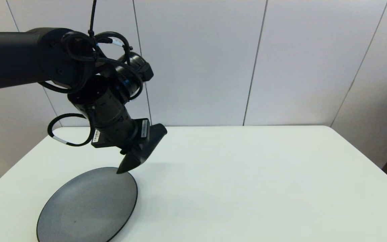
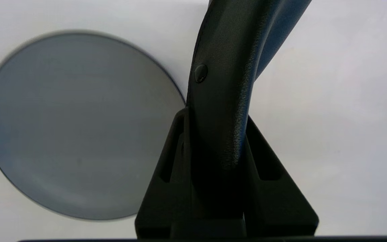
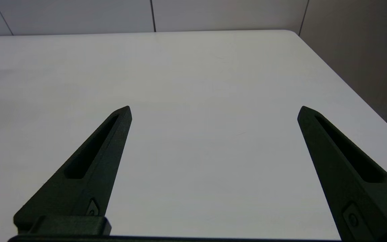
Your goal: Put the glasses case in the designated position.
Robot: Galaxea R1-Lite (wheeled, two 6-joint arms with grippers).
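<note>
The glasses case will go down from my left gripper on the white table (image 1: 148, 213) along the grey plate's rim, facing the wide bare tabletop.
The glasses case (image 1: 142, 155) is a matte black oblong case, and my left gripper (image 1: 129, 163) is shut on it above the far rim of the round grey plate (image 1: 86, 205). In the left wrist view the glasses case (image 2: 227, 67) runs up between the fingers (image 2: 170, 158) and past their tips, with the grey plate (image 2: 79, 124) below and to one side. The case hangs clear of the plate and the white table (image 1: 247, 185). My right gripper (image 3: 213, 111) is open over bare table, out of the head view.
Grey wall panels (image 1: 197, 60) stand behind the table's far edge. The table's right corner (image 3: 291, 33) shows in the right wrist view. Nothing but the plate lies on the white tabletop.
</note>
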